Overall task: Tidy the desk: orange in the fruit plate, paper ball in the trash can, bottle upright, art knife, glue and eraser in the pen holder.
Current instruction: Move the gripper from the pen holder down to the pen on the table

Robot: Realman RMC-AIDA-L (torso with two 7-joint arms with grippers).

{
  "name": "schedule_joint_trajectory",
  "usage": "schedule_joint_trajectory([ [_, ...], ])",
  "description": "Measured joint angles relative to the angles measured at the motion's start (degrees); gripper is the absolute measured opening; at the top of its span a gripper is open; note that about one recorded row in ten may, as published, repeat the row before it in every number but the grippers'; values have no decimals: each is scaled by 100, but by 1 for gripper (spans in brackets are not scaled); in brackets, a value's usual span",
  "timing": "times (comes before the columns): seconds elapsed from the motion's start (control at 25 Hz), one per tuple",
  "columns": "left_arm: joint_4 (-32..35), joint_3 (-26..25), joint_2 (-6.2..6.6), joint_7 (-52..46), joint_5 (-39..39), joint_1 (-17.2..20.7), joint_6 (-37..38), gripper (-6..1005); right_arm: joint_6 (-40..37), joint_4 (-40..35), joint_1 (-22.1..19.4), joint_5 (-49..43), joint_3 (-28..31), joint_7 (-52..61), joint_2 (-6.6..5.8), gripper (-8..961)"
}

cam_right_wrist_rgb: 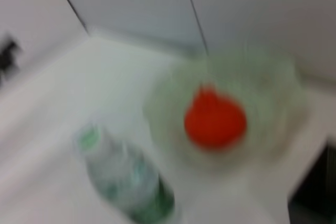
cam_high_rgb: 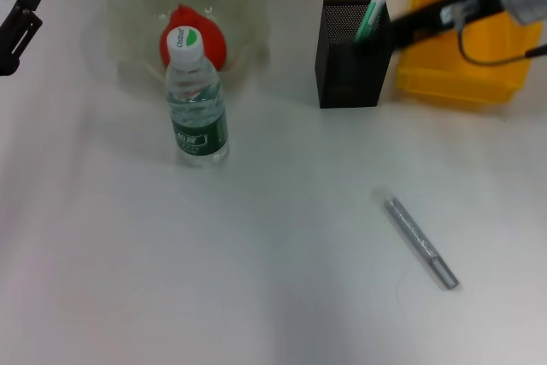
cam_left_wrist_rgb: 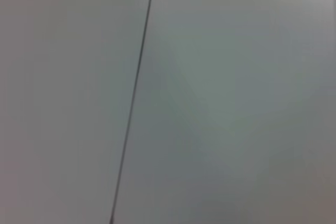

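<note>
The body of the grey art knife [cam_high_rgb: 419, 239] lies in front of the black pen holder, and my right gripper needs to go there next and close on it.
The orange [cam_high_rgb: 214, 40] lies in the pale green fruit plate [cam_high_rgb: 137, 2] at the back. In front of it the bottle [cam_high_rgb: 197, 108] stands upright. A green and white stick [cam_high_rgb: 371, 16], likely the glue, pokes out of the black mesh pen holder [cam_high_rgb: 349, 70]. My right gripper [cam_high_rgb: 395, 30] hangs right beside that stick at the holder's rim. A grey pen-like stick [cam_high_rgb: 419, 241], likely the art knife, lies on the table at the front right. The yellow trash can [cam_high_rgb: 457, 57] stands to the right of the holder. Paper ball and eraser are out of view. The right wrist view shows the bottle [cam_right_wrist_rgb: 131, 182], orange [cam_right_wrist_rgb: 215, 121] and plate [cam_right_wrist_rgb: 273, 82].
My left gripper [cam_high_rgb: 17, 27] is parked at the far left edge by the back wall. The left wrist view shows only a pale surface with a dark seam [cam_left_wrist_rgb: 134, 93]. White table [cam_high_rgb: 214, 262] stretches across the front.
</note>
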Motion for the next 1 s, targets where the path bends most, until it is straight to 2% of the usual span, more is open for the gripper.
schedule_joint_trajectory([
  [0.16, 128, 21, 14, 0, 12, 4, -354, 804, -469, 268, 601, -1418, -617, 1008, 44, 499],
  [0.28, 150, 35, 14, 3, 14, 16, -421, 804, -407, 734, 858, -1853, -1069, 1339, 73, 498],
  [0.64, 106, 40, 4, 86, 19, 59, -614, 804, 296, 2173, 1245, -1649, -1699, 1395, 103, 496],
  [1.0, 123, 21, 4, 90, 19, 92, -628, 804, 339, 2661, 1390, -1668, -1757, 1505, 111, 489],
])
